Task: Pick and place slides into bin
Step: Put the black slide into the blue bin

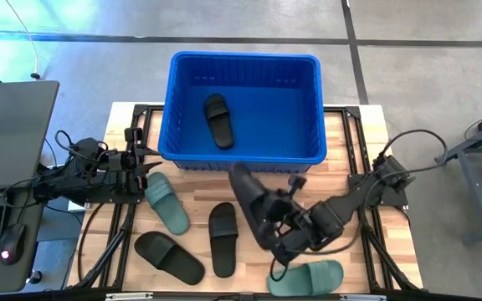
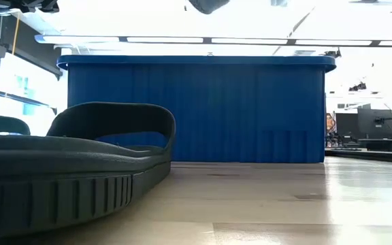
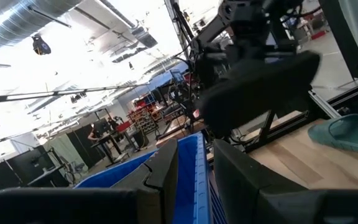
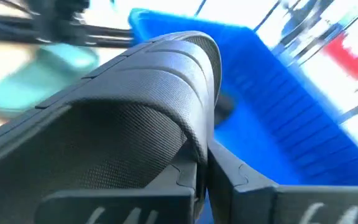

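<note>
My right gripper is going to put the black slide down in the blue bin [image 1: 243, 119], close beside the black slide lying there.
The blue bin [image 1: 245, 109] stands at the table's far middle with one black slide [image 1: 217, 119] lying in it. My right gripper [image 1: 281, 224] is shut on a black slide [image 1: 253, 205], held above the table just near of the bin. It also shows in the right wrist view [image 4: 135, 118] and at the top of the low view [image 2: 206, 5]. On the table lie two green slides [image 1: 167, 203] [image 1: 305, 278] and two black slides [image 1: 223, 237] [image 1: 168, 257]. My left gripper [image 1: 146, 164] is open and empty beside the bin's near left corner. My right gripper pinches the black slide between its two fingers at one long side edge [image 4: 199, 152], at the strap. The fingers come from the table's right and lie across the slide. The slide is lifted clear of the table, one end [image 1: 239, 173] pointing toward the bin.
A laptop and a mouse [image 1: 7, 251] lie left of the table. Cables run along both arms. In the low view a black slide [image 2: 73, 170] fills the near left, with the bin wall [image 2: 196, 109] behind it. Bare wood [image 1: 350, 142] shows right of the bin.
</note>
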Tool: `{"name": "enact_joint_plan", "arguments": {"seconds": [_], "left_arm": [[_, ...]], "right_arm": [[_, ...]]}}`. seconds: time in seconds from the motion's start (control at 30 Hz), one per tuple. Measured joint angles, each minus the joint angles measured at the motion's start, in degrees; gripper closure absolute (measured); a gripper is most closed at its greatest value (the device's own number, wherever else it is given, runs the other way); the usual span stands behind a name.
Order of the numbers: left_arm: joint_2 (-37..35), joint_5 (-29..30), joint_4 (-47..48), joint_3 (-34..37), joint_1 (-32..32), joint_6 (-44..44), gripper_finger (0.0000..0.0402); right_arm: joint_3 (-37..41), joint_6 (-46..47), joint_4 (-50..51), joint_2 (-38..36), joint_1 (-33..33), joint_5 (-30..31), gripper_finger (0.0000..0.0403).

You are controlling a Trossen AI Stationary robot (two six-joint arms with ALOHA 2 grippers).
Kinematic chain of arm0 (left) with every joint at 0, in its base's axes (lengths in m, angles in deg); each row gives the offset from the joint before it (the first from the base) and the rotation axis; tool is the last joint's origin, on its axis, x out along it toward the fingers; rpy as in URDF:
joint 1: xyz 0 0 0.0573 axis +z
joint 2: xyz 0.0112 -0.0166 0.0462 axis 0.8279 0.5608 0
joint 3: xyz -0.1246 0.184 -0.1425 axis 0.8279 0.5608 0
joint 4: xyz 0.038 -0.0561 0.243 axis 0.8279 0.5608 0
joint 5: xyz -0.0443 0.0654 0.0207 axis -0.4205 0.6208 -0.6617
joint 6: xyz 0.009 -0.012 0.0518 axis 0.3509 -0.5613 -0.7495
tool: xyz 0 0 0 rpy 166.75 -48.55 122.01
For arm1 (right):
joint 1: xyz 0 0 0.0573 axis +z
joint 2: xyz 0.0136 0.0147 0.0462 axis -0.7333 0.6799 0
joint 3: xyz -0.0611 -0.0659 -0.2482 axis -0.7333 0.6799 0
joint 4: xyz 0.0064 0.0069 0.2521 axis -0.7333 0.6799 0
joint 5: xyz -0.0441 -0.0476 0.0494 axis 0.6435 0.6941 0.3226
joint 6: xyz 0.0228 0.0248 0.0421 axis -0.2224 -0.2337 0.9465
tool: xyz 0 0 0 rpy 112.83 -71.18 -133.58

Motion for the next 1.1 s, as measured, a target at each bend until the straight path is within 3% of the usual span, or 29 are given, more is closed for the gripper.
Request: {"name": "enact_joint_plan", "arguments": {"seconds": [0.17, 0.27, 0.33, 0.47, 0.6, 0.9, 0.97, 1.1], "left_arm": [[-0.01, 0.00, -0.07, 0.00, 0.00, 0.01, 0.0311], [0.00, 0.00, -0.09, 0.00, -0.01, 0.02, 0.0311], [0.00, 0.00, -0.10, 0.00, 0.00, 0.02, 0.0311], [0.00, 0.00, -0.10, 0.00, 0.01, 0.02, 0.0311], [-0.01, -0.01, 0.05, 0.00, 0.01, 0.02, 0.0311], [-0.02, -0.02, 1.21, 0.00, 0.01, 0.02, 0.0311], [-0.02, -0.02, 2.25, 0.00, -0.01, 0.04, 0.0311], [-0.02, -0.02, 3.68, 0.00, -0.01, 0.06, 0.0311]], "right_arm": [[-0.47, -13.50, 0.15, 0.04, -5.63, 11.44, 0.0402], [-0.47, -17.37, 0.01, 0.05, -11.40, 18.54, 0.0402], [-0.47, -18.61, -0.21, 0.04, -16.07, 20.13, 0.0402], [-0.47, -20.67, -2.80, 0.06, -26.74, 14.65, 0.0402], [-0.43, -26.57, -10.78, 0.08, -37.27, 2.28, 0.0402], [9.86, -43.02, -43.03, 2.81, -50.01, -21.12, 0.0403], [13.72, -45.60, -49.68, 3.99, -51.25, -21.70, 0.0403], [20.45, -50.81, -60.48, 7.02, -52.89, -14.71, 0.0403]]}}
